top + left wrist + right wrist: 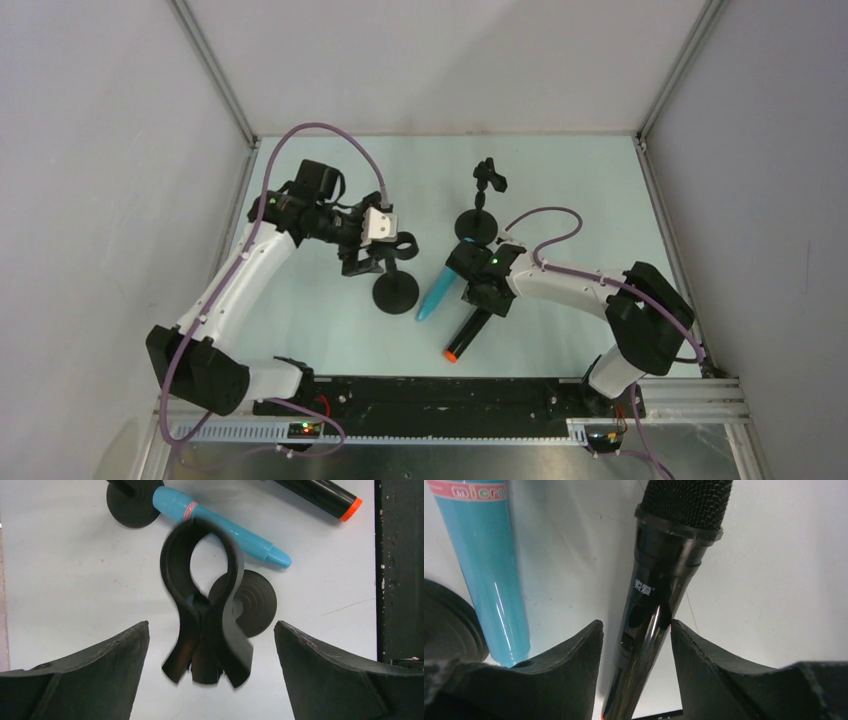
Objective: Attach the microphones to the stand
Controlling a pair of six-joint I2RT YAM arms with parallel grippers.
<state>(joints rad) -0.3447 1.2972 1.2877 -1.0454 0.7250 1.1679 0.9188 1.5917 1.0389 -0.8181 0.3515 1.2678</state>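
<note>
The clip's handles sit too deep in my open left fingers; next I back off and pinch the handles' ends (231, 668) before bringing the black microphone.
The black microphone (468, 333) with an orange-red end cap lies on the table; the turquoise microphone (437, 292) lies just left of it. My right gripper (478, 300) straddles the black microphone (664, 580) below its mesh head. The right finger touches it and a thin gap shows at the left finger (574, 670). The turquoise microphone (489, 570) lies to the left. My left gripper (385, 255) is open, its fingers on either side of the near stand's black clip (202, 605), not touching it. The stand's round base (252, 605) shows behind the clip.
A second stand (480, 215) with its clip up stands at the back centre, its base (131, 502) beside the turquoise microphone's (225, 527) head. A black rail (450, 392) runs along the near edge. Frame posts and white walls enclose the table.
</note>
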